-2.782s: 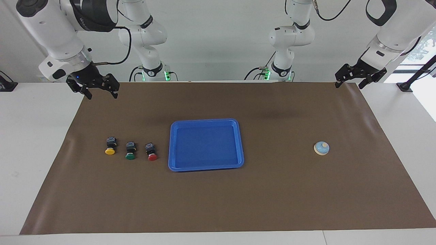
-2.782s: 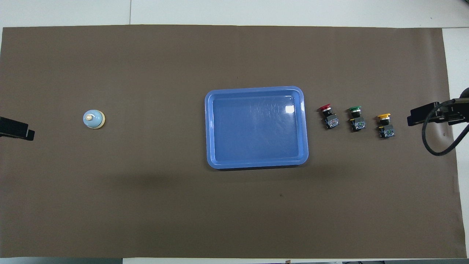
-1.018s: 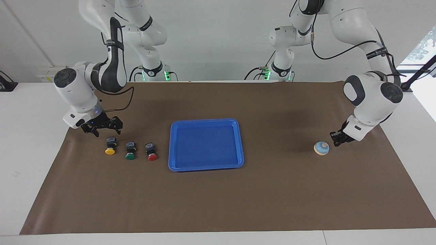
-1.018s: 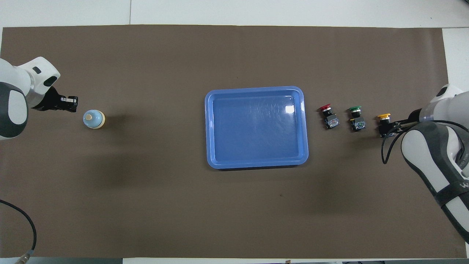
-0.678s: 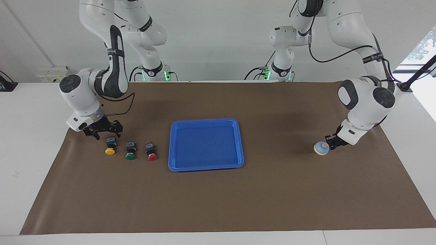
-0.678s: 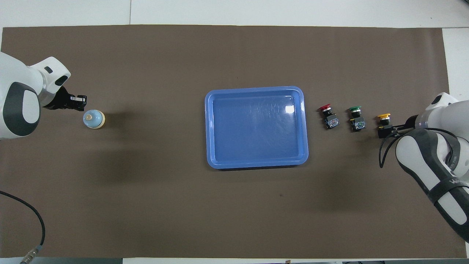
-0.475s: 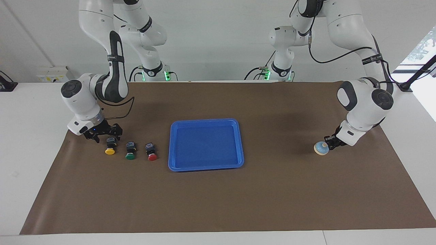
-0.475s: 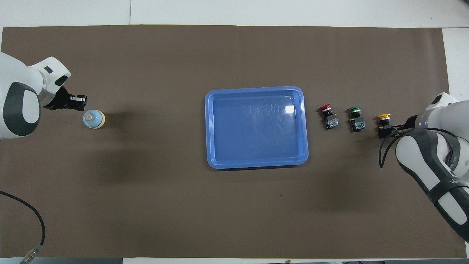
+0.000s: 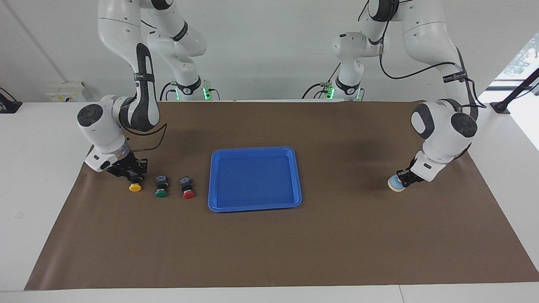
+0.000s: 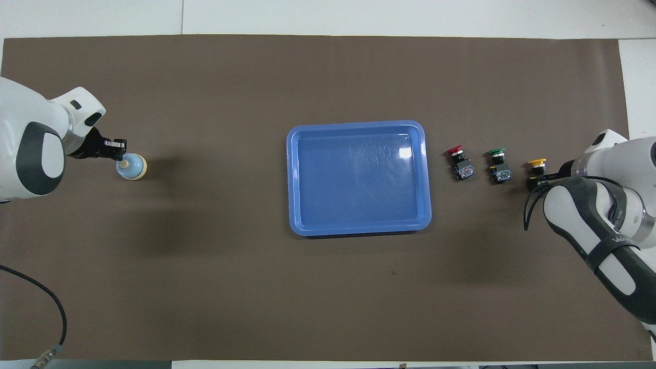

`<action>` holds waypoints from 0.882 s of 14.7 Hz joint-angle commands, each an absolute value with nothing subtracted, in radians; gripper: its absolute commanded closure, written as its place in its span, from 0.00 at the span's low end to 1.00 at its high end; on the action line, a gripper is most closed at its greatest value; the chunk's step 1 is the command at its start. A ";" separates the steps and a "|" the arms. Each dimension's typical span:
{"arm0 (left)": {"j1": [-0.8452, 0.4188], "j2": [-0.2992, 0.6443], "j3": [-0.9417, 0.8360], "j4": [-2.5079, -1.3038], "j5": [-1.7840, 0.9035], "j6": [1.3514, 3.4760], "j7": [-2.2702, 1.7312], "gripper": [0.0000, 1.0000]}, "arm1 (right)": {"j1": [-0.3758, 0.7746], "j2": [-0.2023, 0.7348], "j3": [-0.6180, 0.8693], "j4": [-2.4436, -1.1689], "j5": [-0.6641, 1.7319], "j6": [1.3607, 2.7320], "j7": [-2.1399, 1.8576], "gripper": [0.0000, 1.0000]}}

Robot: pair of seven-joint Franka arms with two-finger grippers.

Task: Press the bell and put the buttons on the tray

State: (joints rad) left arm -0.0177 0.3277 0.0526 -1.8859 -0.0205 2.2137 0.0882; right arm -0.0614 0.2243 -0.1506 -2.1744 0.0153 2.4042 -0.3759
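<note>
Next, I release the yellow button inside the blue tray (image 10: pixel 394 169) with my right gripper, toward the rim nearest the red button. The yellow button is now in a row beside the tray.
The light-blue bell (image 9: pixel 394 184) (image 10: pixel 134 168) stands toward the left arm's end of the table. My left gripper (image 9: pixel 403 177) (image 10: pixel 121 151) is shut, its tips down on the bell's cream knob. Three buttons lie in a row beside the blue tray (image 9: pixel 254 207) (image 10: pixel 359 231), toward the right arm's end. The red button (image 9: pixel 188 188) (image 10: pixel 460 163) is closest to the tray, the green button (image 9: pixel 161 187) (image 10: pixel 498 166) in the middle. My right gripper (image 9: pixel 134 176) (image 10: pixel 535 179) is shut on the black body of the yellow button (image 9: pixel 135 188) (image 10: pixel 536 163), whose cap still shows.
A brown mat (image 9: pixel 269 252) covers the white table. The tray holds nothing. A black cable (image 10: pixel 46 302) loops over the mat's corner near the left arm.
Both arms came down from the table's ends. My left gripper slid onto the bell's knob. My right gripper lowered over the yellow button and closed on its body.
</note>
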 commanded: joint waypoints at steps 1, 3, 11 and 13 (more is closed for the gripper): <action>-0.029 0.321 0.060 -1.907 -0.011 2.229 0.066 1.00 | -0.060 0.232 -0.146 -2.102 0.025 2.295 -0.413 1.00; -0.026 0.328 0.060 -1.861 -0.012 2.174 0.066 1.00 | -0.013 0.224 -0.147 -2.004 0.028 2.157 -0.400 1.00; -0.011 0.226 0.069 -1.698 -0.015 1.855 0.072 1.00 | 0.397 0.258 -0.144 -1.853 0.073 2.075 0.173 1.00; 0.006 0.171 0.069 -1.698 -0.015 1.810 0.074 1.00 | 0.466 0.303 -0.146 -1.852 0.124 2.135 0.227 1.00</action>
State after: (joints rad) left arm -0.0130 0.2402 0.0686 -1.6853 -0.0205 1.8651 0.0807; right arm 0.4425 0.2503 -0.1383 -1.8618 0.0772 2.0793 0.1857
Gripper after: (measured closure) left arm 0.991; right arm 0.590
